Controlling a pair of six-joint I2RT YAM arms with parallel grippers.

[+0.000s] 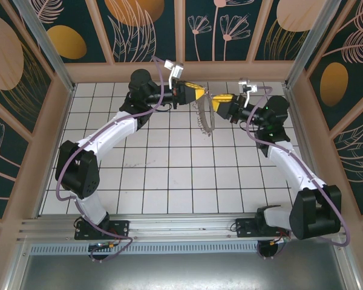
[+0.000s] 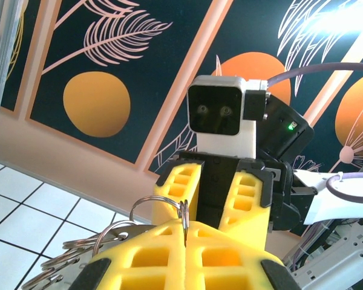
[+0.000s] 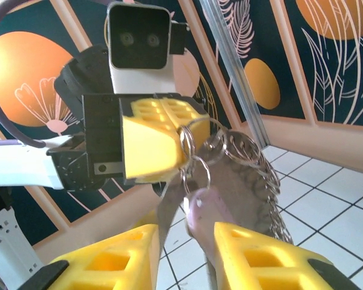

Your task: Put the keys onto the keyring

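Observation:
The lilac tag hangs below the split ring between my right gripper's fingers, so it should move in and take that ring beside my left gripper [image 3: 187, 142].
The keyring [image 1: 204, 119] hangs in the air between both grippers, above the back of the tiled floor. My left gripper [image 1: 192, 93] is shut on one of its thin split rings [image 2: 184, 210]; more of its rings [image 2: 78, 254] trail off to the left. In the right wrist view the keyring [image 3: 254, 175] hangs fringed with small rings beside the left gripper's yellow fingers [image 3: 154, 142]. The key's lilac tag [image 3: 202, 211] dangles from a small ring right at that pinch. It sits between the spread fingers of my right gripper [image 3: 186, 228], which is open, against the right-hand finger.
The white tiled floor [image 1: 169, 175] lies beneath both arms. Patterned walls [image 1: 145, 24] with wooden frames close in the back and sides. In the left wrist view the right arm's camera [image 2: 221, 115] faces me at close range.

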